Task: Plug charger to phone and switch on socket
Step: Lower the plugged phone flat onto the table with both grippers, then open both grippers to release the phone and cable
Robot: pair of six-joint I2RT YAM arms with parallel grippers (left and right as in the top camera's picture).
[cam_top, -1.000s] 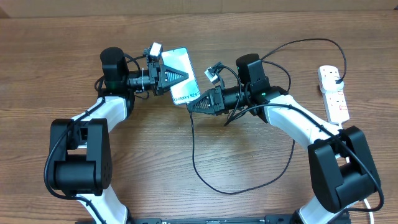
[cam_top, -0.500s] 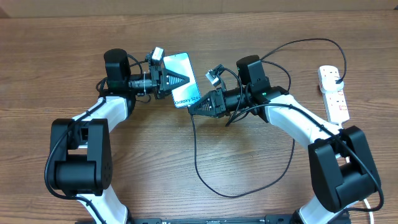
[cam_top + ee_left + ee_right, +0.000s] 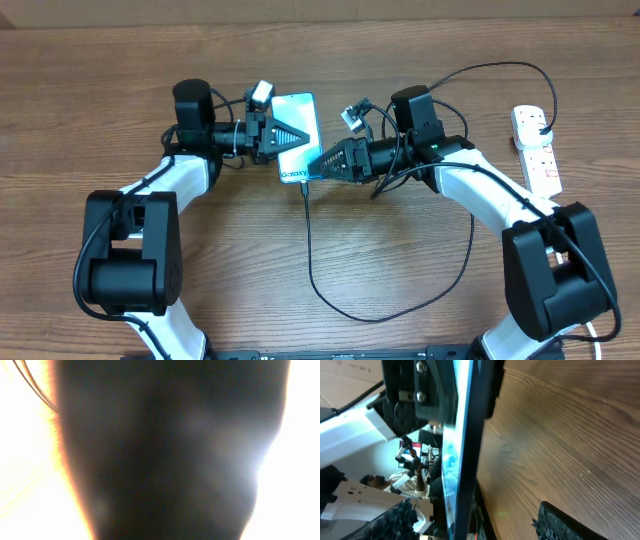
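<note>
Next, I let go of the phone, now held off the table, with my left gripper on the wooden table (image 3: 295, 180) between both arms, behind the wide loop of the cable.
The phone (image 3: 300, 120), its screen lit, is held off the table, and my left gripper (image 3: 298, 134) is shut on it from the left. The charger (image 3: 310, 250), a thin black cable, hangs from the phone's lower edge and loops across the table to a white plug (image 3: 543, 124) in the socket (image 3: 537, 155), a white power strip at the far right. My right gripper (image 3: 314, 163) sits at the phone's lower right corner. In the right wrist view its fingers (image 3: 565, 520) stand wide apart, with the phone's edge (image 3: 467, 435) between them, untouched. Dark blur fills the left wrist view.
The cable's slack forms a wide loop (image 3: 370, 317) on the wooden table (image 3: 80, 70) in front of both arms. A thick white cord (image 3: 603, 335) shows at the bottom right corner. The table's far edge runs along the top of the overhead view.
My right gripper has opened and let go of the cable's connector end, which now stays at the phone's lower edge. Both grippers and the phone have shifted slightly right.
</note>
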